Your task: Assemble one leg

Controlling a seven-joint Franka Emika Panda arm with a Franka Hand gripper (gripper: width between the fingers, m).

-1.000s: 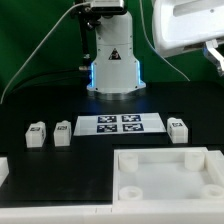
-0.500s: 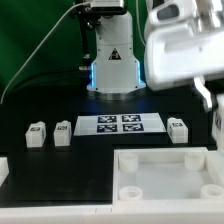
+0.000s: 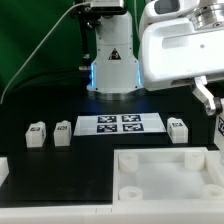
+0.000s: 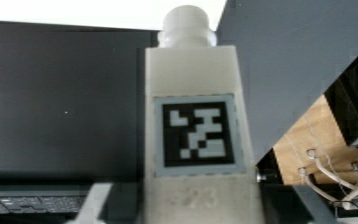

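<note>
The leg, now held above the black table, will be let go by my gripper while standing in the white tray-like part's front corner hole (image 3: 212,191), the one that is nearest my gripper.
In the wrist view my gripper (image 4: 190,206) is shut on a leg (image 4: 194,110), a white post with a rounded tip and a black-and-white tag facing the camera. In the exterior view the gripper (image 3: 213,108) hangs at the right edge above the table. The held leg (image 3: 220,128) shows only partly at the frame edge. Three more legs lie on the black table: two (image 3: 37,133) (image 3: 63,132) at the exterior view's left and one (image 3: 178,127) at its right, just left of my gripper.
The marker board (image 3: 120,124) lies between the legs. A large white tray-like part (image 3: 165,160) with round corner holes fills the front right. A white part (image 3: 3,170) pokes in at the left edge. The robot base (image 3: 112,60) stands behind.
The arm has swung from the upper right corner down and leftward into view, bringing the gripper and its held leg low at the exterior view's right edge.
</note>
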